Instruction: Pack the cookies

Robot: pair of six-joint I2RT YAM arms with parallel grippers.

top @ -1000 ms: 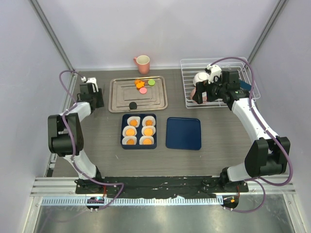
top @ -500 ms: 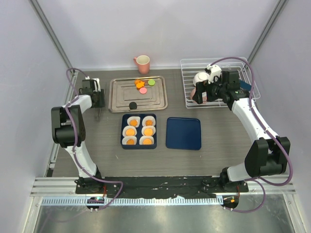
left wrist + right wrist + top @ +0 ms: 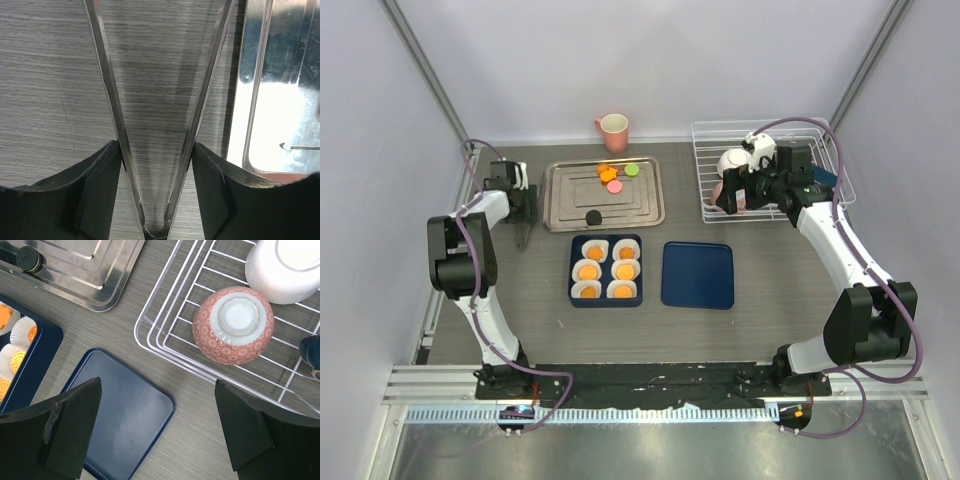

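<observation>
I need to grab the outer edge (image 3: 733,260) (image 3: 165,424) of the blue lid with my right gripper, on the side away from the dark blue box, near the wire rack.
Loose cookies lie on the metal tray (image 3: 560,205): orange ones (image 3: 606,172), a pink one (image 3: 614,186), a green one (image 3: 632,169) and a black one (image 3: 592,216), which also shows in the right wrist view (image 3: 27,259). The dark blue box (image 3: 572,272) holds several white cups with orange cookies. My left gripper (image 3: 520,212) is left of the tray, part open around metal tongs (image 3: 109,90) whose arms spread over the table. My right gripper (image 3: 728,195) is open and empty, hovering by the wire rack's near left corner (image 3: 157,385).
The box's blue lid (image 3: 698,274) lies right of the box. A pink mug (image 3: 613,127) stands behind the tray. The wire rack (image 3: 825,190) at the back right holds a red patterned bowl (image 3: 233,325) and a white bowl (image 3: 285,267).
My left arm has come down and its wrist has shifted slightly; the tongs now point toward the near side beside the tray. The right arm has not moved.
</observation>
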